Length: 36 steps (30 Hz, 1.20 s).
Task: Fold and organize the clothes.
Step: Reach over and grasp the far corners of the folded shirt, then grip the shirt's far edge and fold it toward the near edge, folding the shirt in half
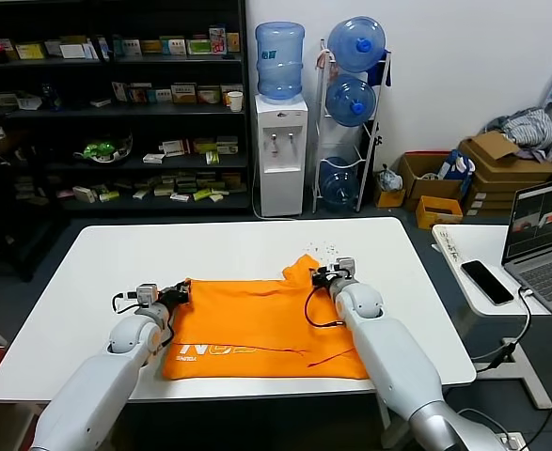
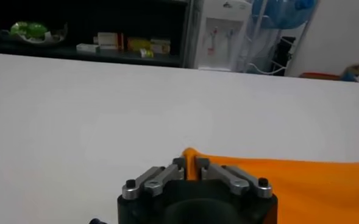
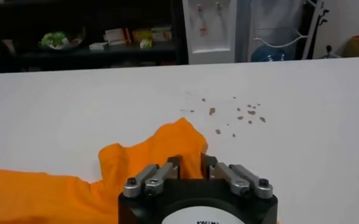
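The robot's left gripper should release the orange T-shirt's far corner over the start of the white lettering [image 1: 185,347].
The bright orange T-shirt [image 1: 257,329] lies folded into a rough rectangle on the white table [image 1: 210,244]. White lettering [image 1: 214,352] shows near its front edge. My left gripper [image 1: 174,293] is at the shirt's far left corner. In the left wrist view it [image 2: 190,163] is shut on a pinched ridge of the orange cloth [image 2: 313,182]. My right gripper [image 1: 330,274] is at the far right corner, where the cloth rises in a bump. In the right wrist view it [image 3: 190,164] is closed on a thicker bunch of the shirt [image 3: 149,152].
Small brown crumbs [image 3: 240,112] lie on the table just beyond the right gripper. A side table at the right holds a phone [image 1: 487,282], a laptop [image 1: 548,235] and a power strip [image 1: 445,246]. Shelves and a water dispenser [image 1: 280,150] stand behind.
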Tool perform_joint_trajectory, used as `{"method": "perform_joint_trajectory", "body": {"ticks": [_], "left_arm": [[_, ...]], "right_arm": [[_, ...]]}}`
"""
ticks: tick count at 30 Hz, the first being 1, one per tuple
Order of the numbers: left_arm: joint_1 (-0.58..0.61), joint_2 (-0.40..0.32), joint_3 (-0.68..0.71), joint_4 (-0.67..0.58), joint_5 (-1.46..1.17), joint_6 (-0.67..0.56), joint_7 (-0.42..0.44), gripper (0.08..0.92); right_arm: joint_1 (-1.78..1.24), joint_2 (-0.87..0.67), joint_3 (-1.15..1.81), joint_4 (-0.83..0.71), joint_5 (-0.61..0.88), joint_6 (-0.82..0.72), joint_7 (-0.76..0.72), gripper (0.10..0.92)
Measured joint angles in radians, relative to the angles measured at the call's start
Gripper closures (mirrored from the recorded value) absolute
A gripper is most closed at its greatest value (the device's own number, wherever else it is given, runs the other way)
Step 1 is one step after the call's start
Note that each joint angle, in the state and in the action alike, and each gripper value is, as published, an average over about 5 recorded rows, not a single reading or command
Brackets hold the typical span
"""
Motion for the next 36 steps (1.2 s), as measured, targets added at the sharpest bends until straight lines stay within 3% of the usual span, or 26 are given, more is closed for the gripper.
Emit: {"method": "perform_joint_trajectory", "body": {"ticks": [4,7,20,32,36], "left_arm": [[0.012,0.001,-0.002,-0.013,0.008,-0.021,0.004,0.906],[0.023,0.003,-0.008,-0.027,0.019,-0.041,0.005,0.908],[0.15,0.054,-0.074,-0.226,0.071,-0.109,-0.021,0.908],[0.445,0.125,-0.201,-0.525,0.081,-0.125,-0.05,0.908],[0.551,0.132,-0.246,-0.606,0.093,-0.125,-0.049,0.855]], "right_arm": [[-0.016,-0.012,0.001,0.029,0.011,0.034,-0.003,0.879],[-0.031,-0.022,0.004,0.063,0.02,0.063,-0.001,0.9],[-0.197,-0.141,0.024,0.364,0.084,0.087,0.061,0.9],[-0.526,-0.327,0.103,0.774,0.137,0.016,0.159,0.897],[-0.647,-0.372,0.146,0.891,0.137,-0.005,0.177,0.825]]}}
